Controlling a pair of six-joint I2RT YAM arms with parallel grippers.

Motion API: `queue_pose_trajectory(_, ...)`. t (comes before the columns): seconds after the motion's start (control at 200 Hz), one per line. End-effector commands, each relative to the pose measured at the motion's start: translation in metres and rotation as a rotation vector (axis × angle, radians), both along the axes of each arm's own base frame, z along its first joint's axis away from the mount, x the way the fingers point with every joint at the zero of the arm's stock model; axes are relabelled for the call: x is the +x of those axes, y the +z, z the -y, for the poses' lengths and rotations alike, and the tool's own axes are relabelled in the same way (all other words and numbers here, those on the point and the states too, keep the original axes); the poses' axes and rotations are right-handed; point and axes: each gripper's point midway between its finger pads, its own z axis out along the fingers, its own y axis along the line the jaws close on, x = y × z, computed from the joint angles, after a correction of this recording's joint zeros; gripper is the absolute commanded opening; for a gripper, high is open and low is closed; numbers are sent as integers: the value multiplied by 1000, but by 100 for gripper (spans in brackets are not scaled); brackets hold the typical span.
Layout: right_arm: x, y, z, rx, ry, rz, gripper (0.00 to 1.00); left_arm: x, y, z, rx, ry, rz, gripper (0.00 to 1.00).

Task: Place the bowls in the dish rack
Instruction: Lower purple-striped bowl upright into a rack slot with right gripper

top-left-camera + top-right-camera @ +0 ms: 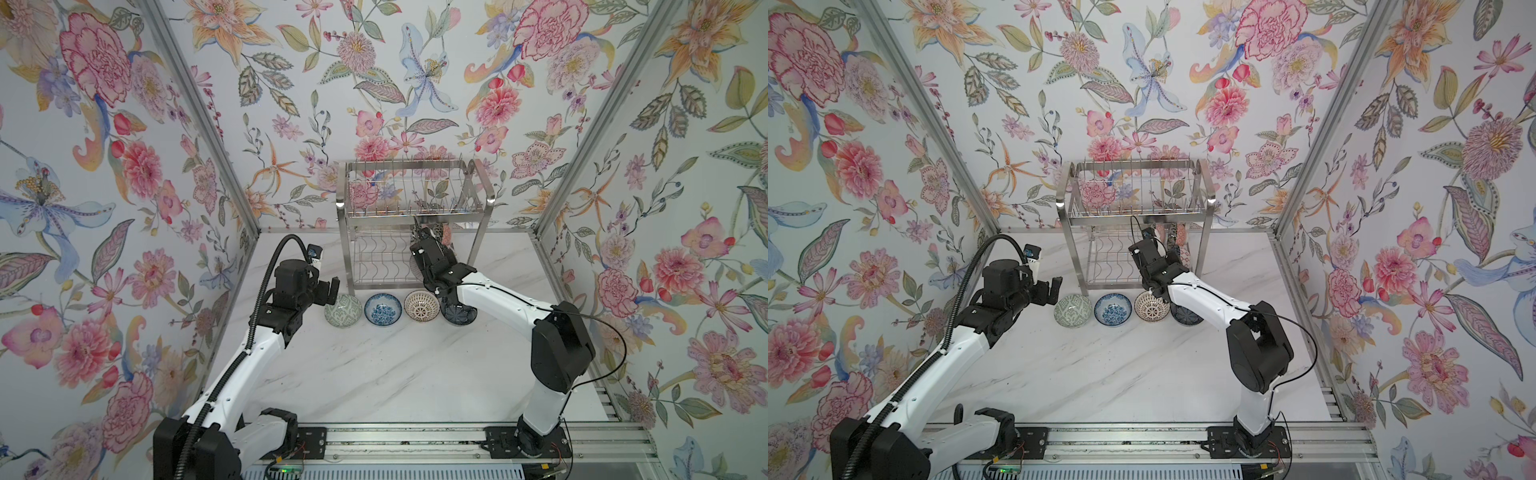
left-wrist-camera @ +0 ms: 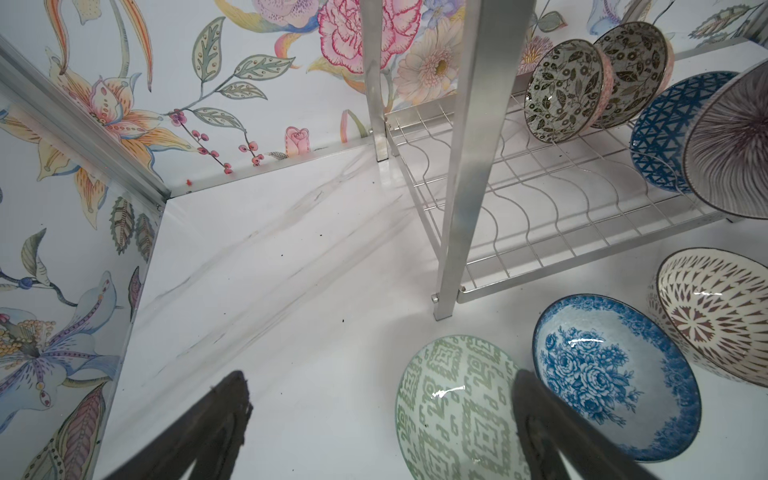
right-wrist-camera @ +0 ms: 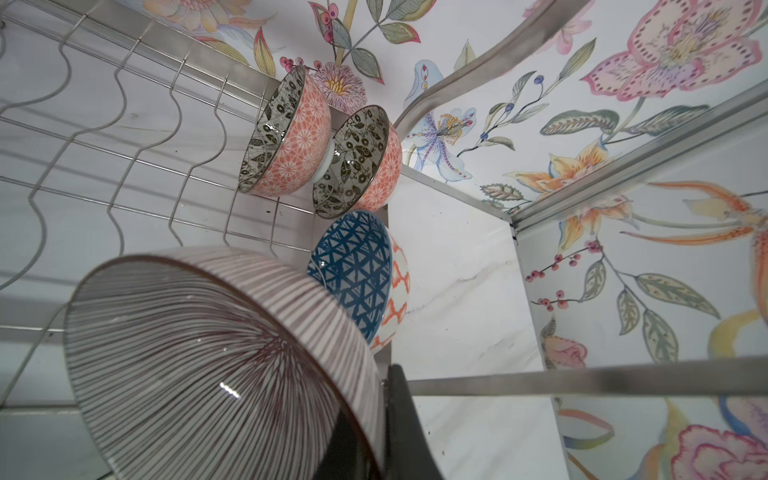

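Next, I set the purple-striped bowl down with my right gripper on the lower level [image 1: 429,257] [image 3: 281,257] next to the blue-triangle bowl.
The steel dish rack [image 1: 345,216] stands at the back of the table. My right gripper [image 3: 380,395] is shut on the rim of a purple-striped bowl [image 3: 208,353], which it holds tilted over the lower tier. On that tier two black-and-cream leaf bowls [image 3: 286,141] [image 3: 357,162] and a blue-triangle bowl [image 3: 353,270] stand on edge. In front of the rack lie a green-patterned bowl [image 1: 343,310], a blue floral bowl [image 1: 382,314], a brown-and-white bowl [image 1: 422,305] and a dark blue bowl [image 1: 459,316], half hidden under the right arm. My left gripper [image 2: 378,376] hangs open just left of the green bowl [image 2: 457,415], holding nothing.
The rack's front left leg [image 2: 469,166] stands close beyond the green bowl. Floral walls close in the marble table [image 1: 395,374] on three sides. The rack's upper tier [image 1: 415,195] holds only prongs. Both arm bases sit on a rail [image 1: 415,440] at the front.
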Motion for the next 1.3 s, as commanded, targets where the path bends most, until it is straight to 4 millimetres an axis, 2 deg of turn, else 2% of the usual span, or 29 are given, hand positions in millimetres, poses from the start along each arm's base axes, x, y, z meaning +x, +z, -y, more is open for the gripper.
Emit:
queue_pose_trajectory(0.0, 14, 25, -2, -118, -34, 85, 0, 2, -5, -2, -2, -9, 0, 99)
queue_pose_trajectory(0.33, 40, 34, -14, -425, -72, 172, 0, -1, 0, 1, -38, -27, 21, 100)
queue_pose_trajectory(0.555, 58, 30, -17, -510, -99, 223, 0, -5, 6, 6, -59, -51, 38, 99)
queue_pose_trajectory(0.796, 68, 7, -13, -527, -110, 200, 0, -7, 12, 6, -61, -56, 62, 99)
queue_pose_trajectory(0.986, 71, -22, -5, -519, -121, 151, 0, -8, 10, 9, -68, -67, 60, 99)
queue_pose_trajectory(1.096, 75, -35, -9, -517, -116, 127, 0, -7, 9, 11, -74, -77, 54, 99)
queue_pose_trajectory(1.291, 83, -45, -17, -546, -118, 106, 0, -8, 11, 11, -74, -77, 59, 99)
